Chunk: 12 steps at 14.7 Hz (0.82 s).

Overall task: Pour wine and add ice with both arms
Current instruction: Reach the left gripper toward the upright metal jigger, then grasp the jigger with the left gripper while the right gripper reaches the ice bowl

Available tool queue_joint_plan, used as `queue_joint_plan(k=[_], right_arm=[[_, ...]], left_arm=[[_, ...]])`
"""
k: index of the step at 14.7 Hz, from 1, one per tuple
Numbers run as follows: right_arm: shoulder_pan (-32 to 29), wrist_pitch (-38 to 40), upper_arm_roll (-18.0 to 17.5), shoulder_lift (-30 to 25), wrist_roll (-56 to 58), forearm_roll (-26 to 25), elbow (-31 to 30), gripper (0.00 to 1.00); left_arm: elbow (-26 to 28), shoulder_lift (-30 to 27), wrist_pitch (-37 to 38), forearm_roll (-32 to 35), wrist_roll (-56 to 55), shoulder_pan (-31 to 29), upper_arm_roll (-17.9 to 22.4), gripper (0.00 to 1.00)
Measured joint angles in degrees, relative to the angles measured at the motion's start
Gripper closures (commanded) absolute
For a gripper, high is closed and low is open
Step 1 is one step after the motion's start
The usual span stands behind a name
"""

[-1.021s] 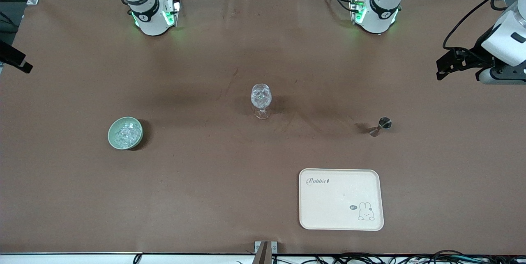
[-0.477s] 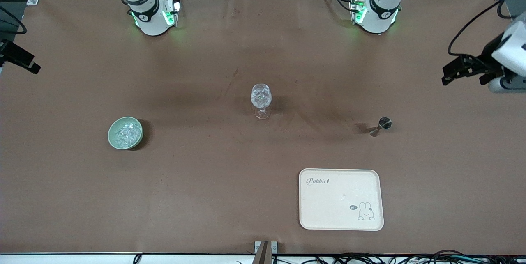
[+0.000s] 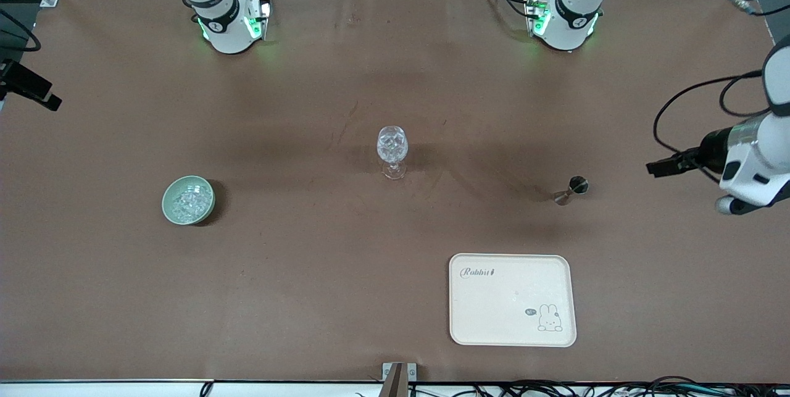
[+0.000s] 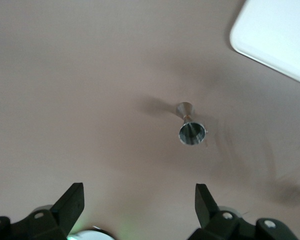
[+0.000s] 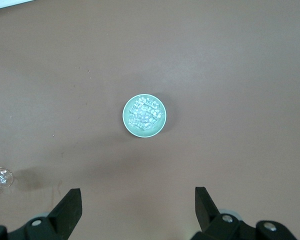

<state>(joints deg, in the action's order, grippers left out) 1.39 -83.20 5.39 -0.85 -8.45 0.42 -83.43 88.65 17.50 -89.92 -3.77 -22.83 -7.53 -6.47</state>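
The robot's left gripper needs to next move to the metal jigger and close on the jigger's narrow middle (image 3: pixel 569 192) (image 4: pixel 188 120), where its upper and lower cups meet.
A pale green bowl (image 3: pixel 188 200) of clear ice (image 3: pixel 187 201) stands toward the right arm's end of the table. In the right wrist view the bowl (image 5: pixel 144 116) and its ice (image 5: pixel 144 112) lie below my right gripper (image 5: pixel 138 207), which is open and empty. The front view catches that gripper (image 3: pixel 49 100) at the table's edge. A clear stemmed glass (image 3: pixel 392 151) stands mid-table. A small metal jigger (image 3: pixel 571 189) stands toward the left arm's end. My left gripper (image 3: pixel 655 169) hovers beside it, open and empty (image 4: pixel 138 207), with the jigger (image 4: pixel 191 131) ahead. Wine is out of view.
A cream tray (image 3: pixel 512 323) with a rabbit print lies nearer the front camera than the jigger; its corner (image 4: pixel 275 40) shows in the left wrist view. The glass (image 5: pixel 2 177) sits at the edge of the right wrist view. Brown cloth covers the table.
My left arm's hand has swung down from the table's end to the level of the jigger, pointing at it. The right gripper, glass, bowl and tray have stayed put.
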Motion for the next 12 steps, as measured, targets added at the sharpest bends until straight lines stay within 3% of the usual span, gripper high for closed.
queue_joint_plan(k=[2, 7, 12], right_arm=[[0.34, -1.58, -0.08, 0.28, 0.0, 0.0, -2.1, 0.0], [0.66, -16.87, -0.14, 3.71, 3.38, 0.0, -15.89, 0.0], [0.65, -34.1, 0.0, 8.67, 4.3, 0.0, -27.04, 0.0]], left_arm=[[-0.05, 4.0, -0.02, -5.38, -4.1, -2.33, 0.09, 0.06], [-0.08, 15.69, -0.03, -18.38, -6.18, -10.18, 0.19, 0.12], [-0.38, 24.07, -0.06, -28.82, -6.3, -11.87, 0.14, 0.21]])
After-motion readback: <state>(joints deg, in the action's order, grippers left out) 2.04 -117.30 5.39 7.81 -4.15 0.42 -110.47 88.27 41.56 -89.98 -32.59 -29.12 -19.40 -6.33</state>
